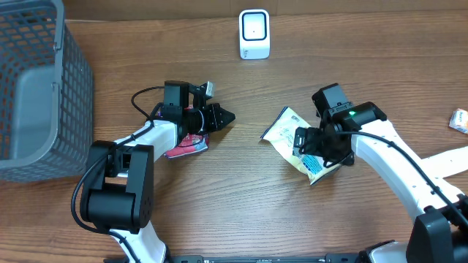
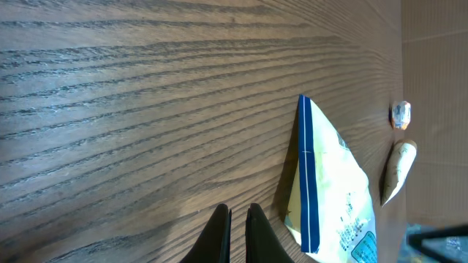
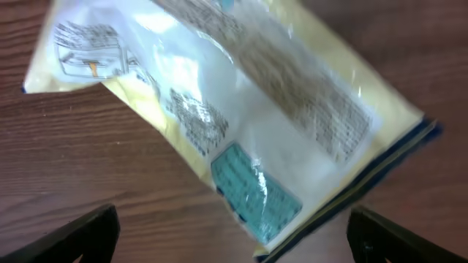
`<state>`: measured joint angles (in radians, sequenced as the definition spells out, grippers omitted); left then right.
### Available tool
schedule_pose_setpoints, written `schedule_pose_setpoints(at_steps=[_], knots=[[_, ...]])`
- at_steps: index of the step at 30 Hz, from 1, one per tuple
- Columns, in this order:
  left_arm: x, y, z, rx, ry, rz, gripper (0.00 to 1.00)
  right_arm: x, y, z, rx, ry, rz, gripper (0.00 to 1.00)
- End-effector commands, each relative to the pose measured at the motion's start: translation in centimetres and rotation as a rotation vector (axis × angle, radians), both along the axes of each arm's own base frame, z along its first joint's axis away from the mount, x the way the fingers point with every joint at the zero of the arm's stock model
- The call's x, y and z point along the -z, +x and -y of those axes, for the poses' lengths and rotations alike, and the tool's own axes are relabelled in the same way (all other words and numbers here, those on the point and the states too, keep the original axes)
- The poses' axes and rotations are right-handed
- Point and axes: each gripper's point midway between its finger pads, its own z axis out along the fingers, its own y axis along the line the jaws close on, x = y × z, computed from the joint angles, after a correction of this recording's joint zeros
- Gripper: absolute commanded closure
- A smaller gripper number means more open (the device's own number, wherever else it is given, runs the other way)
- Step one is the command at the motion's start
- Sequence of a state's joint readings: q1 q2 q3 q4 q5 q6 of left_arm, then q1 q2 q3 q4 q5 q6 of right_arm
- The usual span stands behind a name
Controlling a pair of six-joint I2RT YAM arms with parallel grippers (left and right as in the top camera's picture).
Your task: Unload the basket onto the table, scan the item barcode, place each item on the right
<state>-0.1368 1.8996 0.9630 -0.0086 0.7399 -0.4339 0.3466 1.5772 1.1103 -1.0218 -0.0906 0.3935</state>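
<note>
Next, my right gripper goes to the middle of the packet's blue edge (image 1: 326, 174) (image 3: 351, 196), at the end with the teal label, and closes there.
The item is a yellow-and-white packet (image 1: 287, 131) with a blue edge and a teal label, lying flat on the wooden table right of centre. My right gripper (image 1: 316, 150) hovers over its near end, open wide. In the right wrist view the packet (image 3: 241, 109) fills the frame, with the gripper (image 3: 234, 241) straddling its teal corner without touching it. My left gripper (image 1: 223, 115) is shut on nothing, pointing right toward the packet (image 2: 329, 190); its fingertips (image 2: 219, 234) sit close together just left of it. A white scanner (image 1: 254, 34) stands at the far middle. No barcode is legible.
A grey mesh basket (image 1: 36, 88) stands at the far left. A pink packet (image 1: 186, 146) lies under the left arm. A small wrapped item (image 1: 459, 119) sits at the right edge, also seen from the left wrist as a small wrapped item (image 2: 401, 113).
</note>
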Motion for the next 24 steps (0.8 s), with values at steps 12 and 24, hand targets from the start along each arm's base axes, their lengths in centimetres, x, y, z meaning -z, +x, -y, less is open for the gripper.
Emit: schedule_pose_setpoints(at_steps=[12,24], knots=[[-0.8,0.5,-0.4,0.001,0.024,0.045,0.96,-2.6,-1.8,-0.8,0.180,0.108,-0.053,0.00],[-0.7,0.3,-0.4,0.011,0.029,0.044,0.96,-6.7,-5.5,4.2,0.808,0.229,-0.004,0.00]])
